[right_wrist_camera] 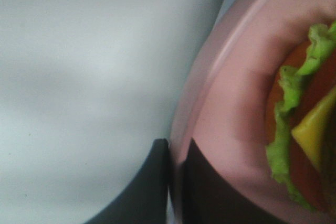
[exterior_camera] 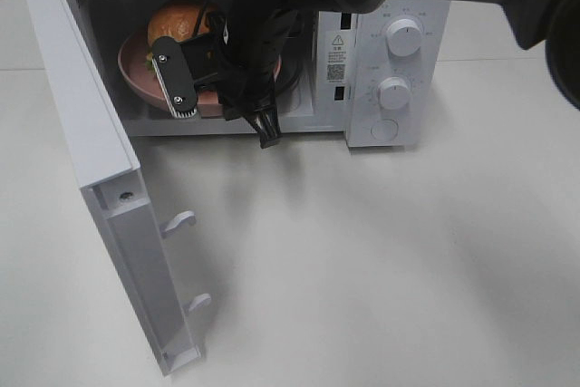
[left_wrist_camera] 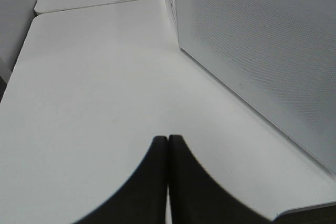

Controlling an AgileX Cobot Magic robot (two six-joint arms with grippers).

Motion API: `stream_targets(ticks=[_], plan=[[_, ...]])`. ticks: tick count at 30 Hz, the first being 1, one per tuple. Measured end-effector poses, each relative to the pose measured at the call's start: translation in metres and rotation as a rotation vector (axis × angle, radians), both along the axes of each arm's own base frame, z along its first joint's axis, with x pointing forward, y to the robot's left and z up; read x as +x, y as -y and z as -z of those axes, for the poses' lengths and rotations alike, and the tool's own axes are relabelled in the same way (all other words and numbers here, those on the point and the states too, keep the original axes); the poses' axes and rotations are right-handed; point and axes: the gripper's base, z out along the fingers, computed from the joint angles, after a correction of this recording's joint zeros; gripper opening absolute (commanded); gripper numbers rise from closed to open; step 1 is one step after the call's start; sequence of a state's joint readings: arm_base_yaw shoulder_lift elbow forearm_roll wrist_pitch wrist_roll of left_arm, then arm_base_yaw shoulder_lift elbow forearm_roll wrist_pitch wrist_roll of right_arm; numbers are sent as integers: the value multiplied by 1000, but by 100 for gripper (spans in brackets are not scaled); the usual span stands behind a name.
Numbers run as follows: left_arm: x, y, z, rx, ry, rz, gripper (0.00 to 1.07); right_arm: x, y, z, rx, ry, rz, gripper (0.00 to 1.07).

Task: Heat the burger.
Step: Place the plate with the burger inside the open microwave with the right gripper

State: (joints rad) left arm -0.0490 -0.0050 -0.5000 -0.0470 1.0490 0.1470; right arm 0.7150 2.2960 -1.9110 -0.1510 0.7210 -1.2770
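Note:
I will release the pink plate from my right gripper on the microwave's dark turntable, closer to the knob panel [exterior_camera: 236, 72].
The burger [exterior_camera: 175, 19], with its glossy brown bun, sits on a pink plate [exterior_camera: 134, 72] inside the open microwave [exterior_camera: 381, 124]. My right gripper [exterior_camera: 225, 97] reaches into the cavity from above and is shut on the plate's near rim. In the right wrist view its fingers [right_wrist_camera: 152, 182] pinch the plate's rim [right_wrist_camera: 231, 103], with the burger's [right_wrist_camera: 294, 129] lettuce, cheese and tomato close beside them. My left gripper [left_wrist_camera: 168, 142] is shut and empty above the white table, beside the microwave's perforated side wall [left_wrist_camera: 262, 51]. It is out of the high view.
The microwave door [exterior_camera: 91, 142] stands swung wide open to the left, with two latch hooks [exterior_camera: 178, 221] sticking out. Two white knobs [exterior_camera: 402, 38] and a button are on the right panel. White table [exterior_camera: 381, 269] spreads in front.

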Motion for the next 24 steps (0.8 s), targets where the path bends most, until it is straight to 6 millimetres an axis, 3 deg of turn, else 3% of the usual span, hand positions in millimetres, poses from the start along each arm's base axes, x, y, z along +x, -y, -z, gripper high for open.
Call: stream_targets(ticks=[12, 24], plan=[[0, 0, 0, 0, 0, 0, 0, 40, 14, 16, 101, -114, 181, 0], [0, 0, 0, 0, 0, 0, 0, 42, 11, 25, 139, -148, 218, 0]])
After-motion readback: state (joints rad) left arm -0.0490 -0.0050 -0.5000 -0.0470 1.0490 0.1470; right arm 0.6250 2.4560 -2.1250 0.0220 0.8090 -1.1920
